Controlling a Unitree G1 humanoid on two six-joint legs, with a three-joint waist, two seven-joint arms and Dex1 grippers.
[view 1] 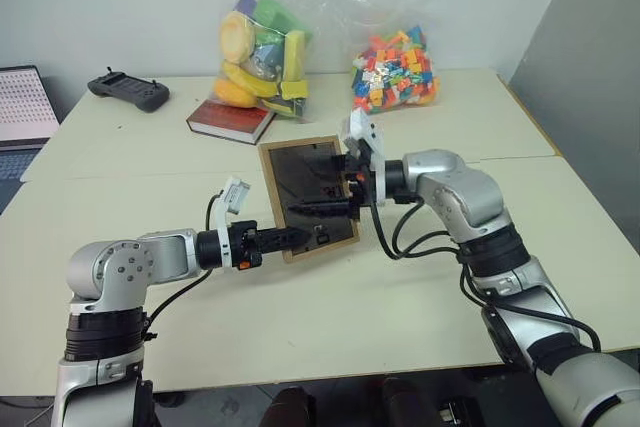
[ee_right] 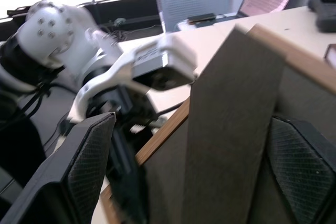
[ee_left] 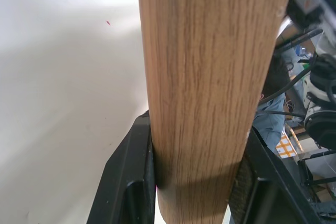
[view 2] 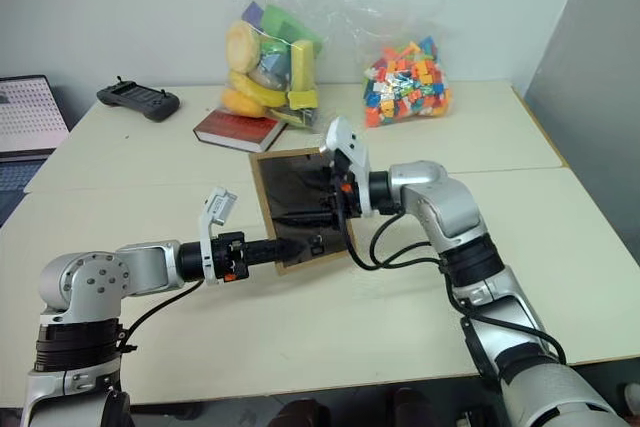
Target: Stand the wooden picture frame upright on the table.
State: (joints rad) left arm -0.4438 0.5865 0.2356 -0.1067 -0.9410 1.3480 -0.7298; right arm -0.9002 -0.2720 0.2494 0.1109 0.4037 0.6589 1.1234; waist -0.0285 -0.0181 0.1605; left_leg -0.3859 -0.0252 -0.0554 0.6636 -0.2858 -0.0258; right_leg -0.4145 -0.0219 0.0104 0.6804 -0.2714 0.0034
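The frame's back faces up with its stand folded out, so the robot's right gripper needs to leave the stand alone and take the frame's free side (view 2: 348, 235) before turning it upright.
The wooden picture frame (view 1: 308, 182) is held tilted just above the middle of the table (view 1: 150, 162), its dark side turned up towards the head camera. My left gripper (view 1: 298, 237) is shut on the frame's left edge, near its lower corner. In the left wrist view the light wood border (ee_left: 210, 77) sits clamped between both black fingers (ee_left: 128, 182). My right gripper (view 1: 328, 187) reaches in from the frame's right side and stands open. Its wide-spread pads (ee_right: 79, 171) straddle the brown fold-out stand (ee_right: 231, 129) without pressing it.
Behind the frame lie a red-covered book (view 1: 230, 119), a clear bag of foam toys (view 1: 262, 52) and a bag of coloured bricks (view 1: 395, 69). A black controller (view 1: 128, 90) and a laptop (view 1: 22, 105) are at the far left. A wall corner stands on the right.
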